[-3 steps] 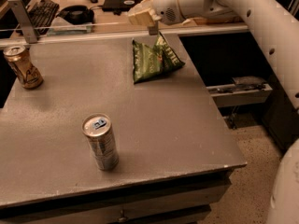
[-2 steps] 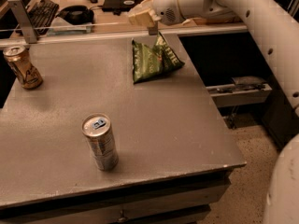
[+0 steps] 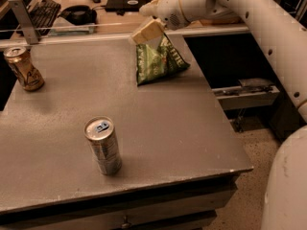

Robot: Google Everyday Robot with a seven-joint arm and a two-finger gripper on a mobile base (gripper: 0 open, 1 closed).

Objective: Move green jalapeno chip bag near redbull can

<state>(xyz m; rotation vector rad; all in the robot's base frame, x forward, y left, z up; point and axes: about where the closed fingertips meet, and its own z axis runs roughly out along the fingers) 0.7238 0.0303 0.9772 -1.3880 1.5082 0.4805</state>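
My gripper closes next on the green jalapeno chip bag's far half (image 3: 161,55), farther from the redbull can.
The green jalapeno chip bag (image 3: 159,60) lies on the grey table (image 3: 192,128) at its far right part, green foil with pale lettering. My gripper (image 3: 148,32) comes in from the upper right on a white arm and sits right at the bag's top edge, overlapping its upper left corner. The redbull can (image 3: 103,145), slim and silver with a blue tab, stands upright at the near middle-left of the table, well apart from the bag.
A gold-brown can (image 3: 24,68) stands at the table's far left edge. A glass barrier with a metal post (image 3: 21,20) runs along the back, with a keyboard (image 3: 43,8) and desk items behind. The table's right edge drops to the floor (image 3: 249,195).
My gripper has come down a little onto the top edge of the chip bag. The bag and both cans have not moved.
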